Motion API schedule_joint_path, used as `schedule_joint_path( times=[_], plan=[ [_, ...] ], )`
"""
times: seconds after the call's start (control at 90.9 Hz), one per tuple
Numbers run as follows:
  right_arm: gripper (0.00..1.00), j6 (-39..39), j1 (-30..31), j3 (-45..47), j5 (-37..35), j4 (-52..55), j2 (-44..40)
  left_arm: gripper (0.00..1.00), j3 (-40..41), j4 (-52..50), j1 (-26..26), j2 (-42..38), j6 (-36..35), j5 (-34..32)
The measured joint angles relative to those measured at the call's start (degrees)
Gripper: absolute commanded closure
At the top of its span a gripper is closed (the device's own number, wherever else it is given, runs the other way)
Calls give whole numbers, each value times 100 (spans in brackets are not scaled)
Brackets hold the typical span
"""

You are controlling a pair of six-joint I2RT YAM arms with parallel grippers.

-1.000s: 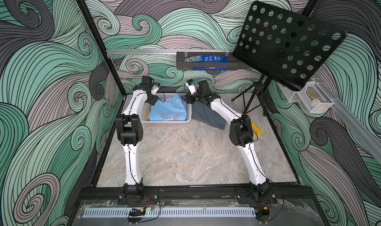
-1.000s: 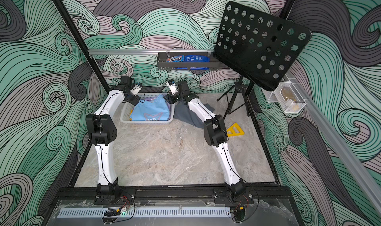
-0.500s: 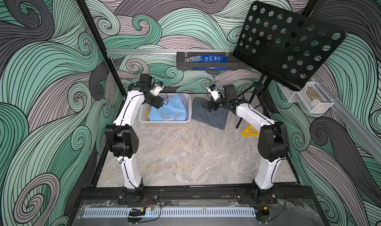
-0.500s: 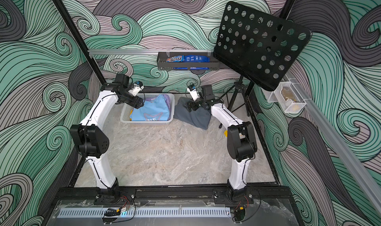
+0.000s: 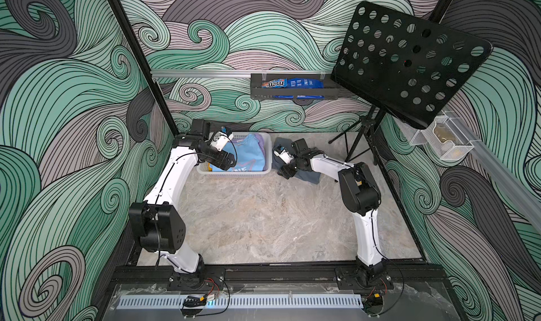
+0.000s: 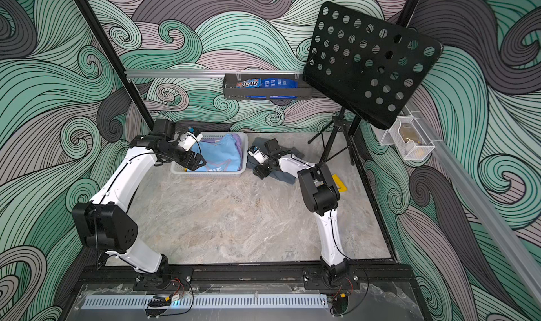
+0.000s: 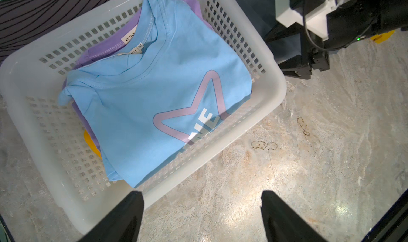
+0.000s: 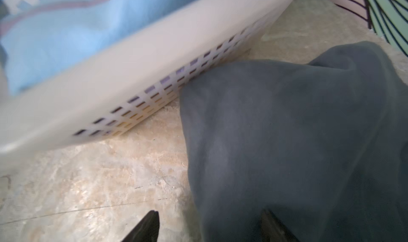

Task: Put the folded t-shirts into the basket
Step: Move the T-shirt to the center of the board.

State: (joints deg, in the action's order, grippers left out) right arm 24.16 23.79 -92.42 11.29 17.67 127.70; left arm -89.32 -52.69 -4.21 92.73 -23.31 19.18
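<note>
Next, my left gripper grabs the dark grey t-shirt by its shoulder next to the collar, on the side closest to the white basket.
The white basket (image 5: 234,172) (image 6: 211,173) stands at the back of the table. A light blue t-shirt with a star outline (image 7: 154,97) (image 5: 248,155) lies on top inside it. A lilac one (image 7: 99,53) and a bit of mustard yellow one (image 7: 90,139) show beneath. The dark grey t-shirt (image 8: 287,130) (image 5: 310,177) lies on the table just right of the basket. My left gripper (image 7: 202,192) (image 5: 227,160) hangs open and empty over the basket's front edge. My right gripper (image 8: 209,211) (image 5: 285,173) is open, low, astride the grey t-shirt's near edge.
A black perforated music stand (image 5: 409,62) on a tripod (image 5: 360,141) rises at the back right. A black shelf with snack packets (image 5: 292,89) hangs on the back wall, a clear plastic box (image 5: 442,141) on the right wall. A yellow triangle (image 6: 339,184) lies behind my right arm.
Both grippers have left the blue t-shirt, which now lies in the basket. My right gripper swung right and down to the grey t-shirt. My left gripper drew back toward the basket's front.
</note>
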Motion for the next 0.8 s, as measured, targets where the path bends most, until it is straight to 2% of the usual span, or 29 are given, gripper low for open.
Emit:
schedule_joint_path(
  times=[0.088, 0.297, 0.352, 0.638, 0.803],
  plan=[
    [47, 109, -15, -37, -105, 59, 79, 13, 103, 0, 0, 0, -4, 17],
    [89, 238, -35, 229, -372, -83, -44, 13, 162, -9, 0, -94, -52, 50],
    [95, 356, -42, 520, -391, -166, -243, 13, 205, -17, 0, -162, -83, 61],
    [97, 769, 83, 3099, -223, 98, -2258, 13, 868, -229, 0, -713, -374, 55],
    [94, 922, 894, 4207, -151, 212, -3171, 14, 1495, -356, 0, -1121, -509, 92]
  ],
)
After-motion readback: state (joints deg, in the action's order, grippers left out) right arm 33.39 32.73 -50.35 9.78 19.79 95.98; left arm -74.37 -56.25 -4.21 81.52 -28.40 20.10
